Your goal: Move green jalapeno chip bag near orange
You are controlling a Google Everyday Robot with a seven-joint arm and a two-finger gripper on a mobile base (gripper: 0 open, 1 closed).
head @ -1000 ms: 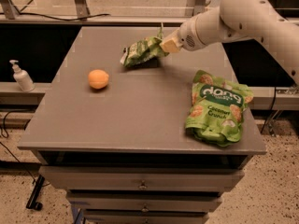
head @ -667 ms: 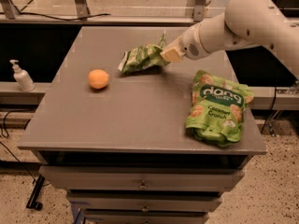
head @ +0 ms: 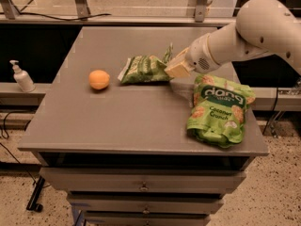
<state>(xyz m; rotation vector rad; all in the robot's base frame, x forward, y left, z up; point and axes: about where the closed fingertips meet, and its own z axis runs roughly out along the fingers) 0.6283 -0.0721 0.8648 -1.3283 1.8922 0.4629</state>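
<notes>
Next, I release the green jalapeno chip bag, now lying near the table's middle, from my gripper on the grey table snug (head: 127,81) against the orange, facing my arm.
The green jalapeno chip bag (head: 143,68) is a small crinkled olive-green bag lying on the grey table (head: 117,121) near its middle. My gripper (head: 172,68) comes in from the right on a white arm and is shut on the bag's right end. The orange (head: 99,79) sits on the table a short way left of the bag, a small gap between them.
A larger bright-green "dang Coconut Crunch" pouch (head: 218,108) lies at the table's right front, just below my arm. A white pump bottle (head: 21,76) stands on a ledge off the table's left side. Drawers sit under the tabletop.
My gripper has dragged the chip bag toward the front and left, nearer to the orange. The orange and the pouch have not moved.
</notes>
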